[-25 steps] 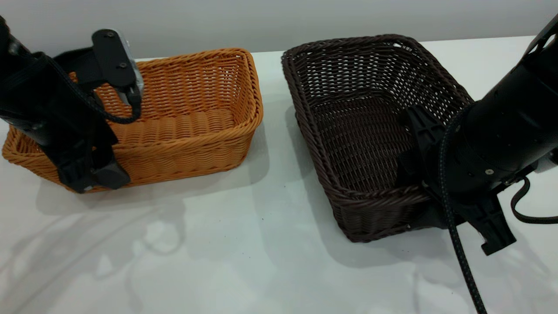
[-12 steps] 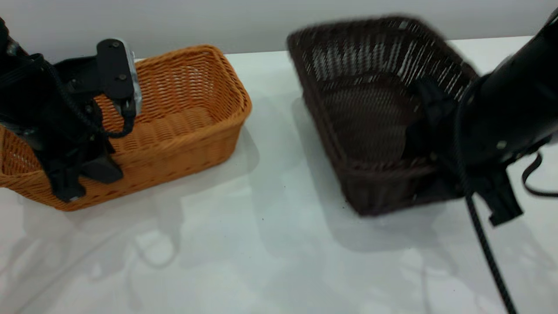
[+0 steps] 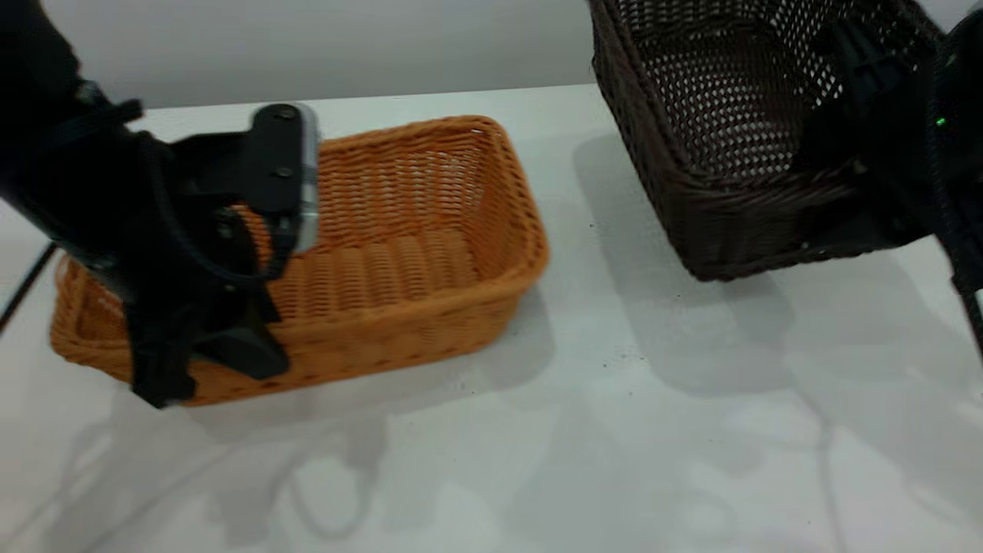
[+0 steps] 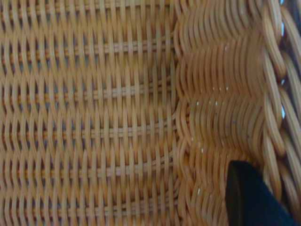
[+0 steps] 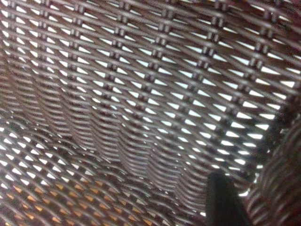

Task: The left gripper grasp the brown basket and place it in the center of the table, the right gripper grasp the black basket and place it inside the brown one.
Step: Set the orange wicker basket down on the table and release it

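My left gripper has the brown basket. Next, I set it down on the white tabletop (image 3: 502, 312) around the tabletop's middle.
The brown basket (image 3: 415, 253) is at the table's (image 3: 537, 461) left-centre, at or just above the surface. My left gripper (image 3: 201, 369) is shut on its near-left wall. The left wrist view shows one finger (image 4: 244, 197) inside against the weave (image 4: 94, 117). The black basket (image 3: 714, 100) hangs tilted in the air at the far right, above the table. My right gripper (image 3: 848, 184) is shut on its near-right wall. The right wrist view shows one finger (image 5: 221, 202) inside the dark open weave (image 5: 141, 94), with orange showing through it (image 5: 28, 197).
A pale wall (image 3: 345, 46) runs behind the table's far edge. The white tabletop stretches in front of and between the baskets, with only shadows on it.
The left gripper has carried the brown basket rightward toward the table's middle. The right gripper has lifted the black basket up off the table and toward the far right.
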Controlling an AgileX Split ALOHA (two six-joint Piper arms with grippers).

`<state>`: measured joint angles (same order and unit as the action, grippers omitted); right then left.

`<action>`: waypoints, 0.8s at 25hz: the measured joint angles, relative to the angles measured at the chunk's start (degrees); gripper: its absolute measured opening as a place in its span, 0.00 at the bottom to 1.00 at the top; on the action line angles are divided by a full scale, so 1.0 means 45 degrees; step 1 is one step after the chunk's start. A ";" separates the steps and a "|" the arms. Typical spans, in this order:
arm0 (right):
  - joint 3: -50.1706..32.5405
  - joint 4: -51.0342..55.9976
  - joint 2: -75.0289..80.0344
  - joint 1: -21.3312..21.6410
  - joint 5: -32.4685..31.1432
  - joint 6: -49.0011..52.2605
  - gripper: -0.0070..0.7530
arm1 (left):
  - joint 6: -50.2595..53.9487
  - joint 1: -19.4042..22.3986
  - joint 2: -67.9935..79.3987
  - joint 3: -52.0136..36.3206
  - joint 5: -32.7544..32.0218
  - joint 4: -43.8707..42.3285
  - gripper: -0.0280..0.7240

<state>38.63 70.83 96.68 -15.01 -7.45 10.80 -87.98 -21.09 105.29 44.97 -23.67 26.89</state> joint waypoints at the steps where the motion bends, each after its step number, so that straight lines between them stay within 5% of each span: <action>1: 0.0000 -0.0055 -0.0082 0.0186 -0.0060 -0.0156 0.40 | 0.0000 -0.0261 0.0000 0.0000 0.0000 0.0016 0.19; 11: 0.0014 -0.0290 -0.0539 0.1729 -0.0776 -0.1505 0.40 | 0.0503 -0.3339 0.0021 -0.0012 0.1041 0.1066 0.19; 20: 0.0052 -0.0215 -0.0599 0.1825 -0.1020 -0.1716 0.40 | 0.1230 -0.4267 0.0025 0.0000 0.2397 0.1064 0.19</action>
<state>38.86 69.87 93.99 -6.80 -12.04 3.08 -82.44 -40.29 105.40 44.97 -12.89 31.68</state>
